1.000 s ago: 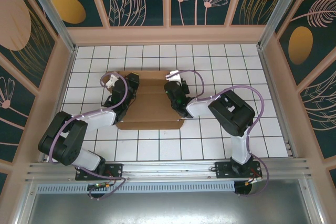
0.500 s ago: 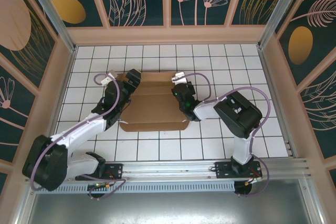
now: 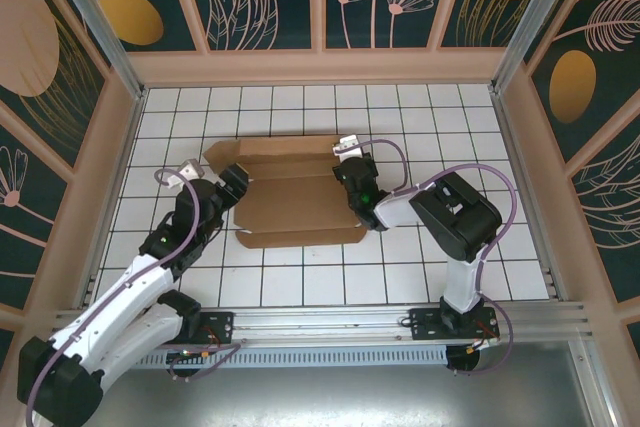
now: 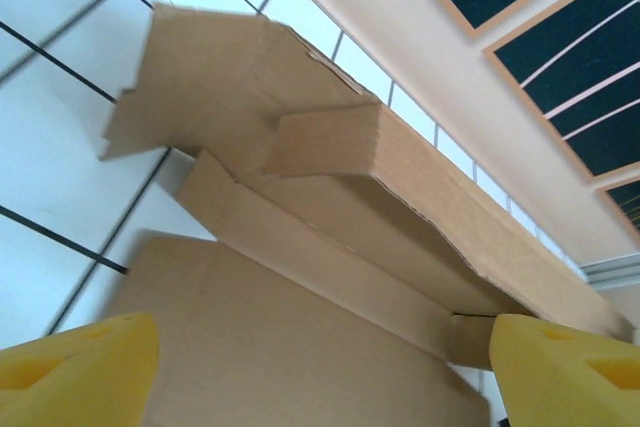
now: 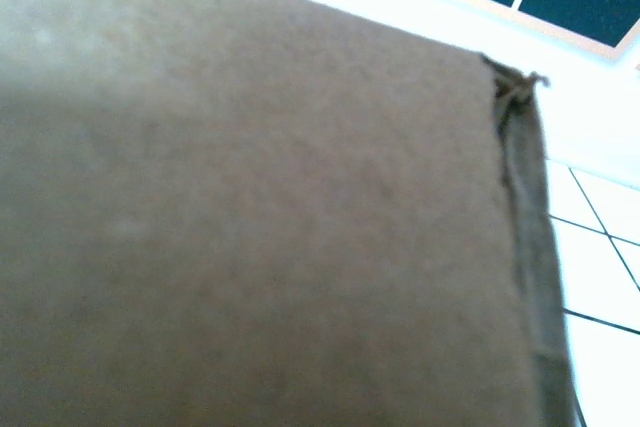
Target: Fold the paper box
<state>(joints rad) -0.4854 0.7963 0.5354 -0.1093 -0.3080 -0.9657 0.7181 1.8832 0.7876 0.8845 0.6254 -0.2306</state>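
The notched flap sticks out past the loose end of the raised side, so the robot's left gripper needs to swing around to the end of the box and grab the side's corner (image 4: 376, 139) there.
The paper box (image 3: 290, 197) lies mostly flat in the middle of the tiled floor, brown cardboard with creased panels and a notched flap at its far left. My left gripper (image 3: 234, 184) hangs just off the box's left end, open and holding nothing. In the left wrist view its yellow fingertips (image 4: 80, 367) stand wide apart around empty air (image 4: 322, 375), with the box's half-raised flaps (image 4: 400, 177) ahead. My right gripper (image 3: 350, 173) rests at the box's right end, shut. Cardboard (image 5: 250, 197) hides its fingers in the right wrist view, so I cannot tell whether it pinches the box.
White tiles (image 3: 450, 147) stretch to the wooden walls (image 3: 320, 67) on three sides. An aluminium rail (image 3: 320, 322) with both arm bases runs along the near edge. The left arm is raised, its elbow high above the near-left corner.
My left gripper opened, let go of the box's left end and drew back toward the near left. The raised left side dropped flatter. The right gripper and box slid slightly right.
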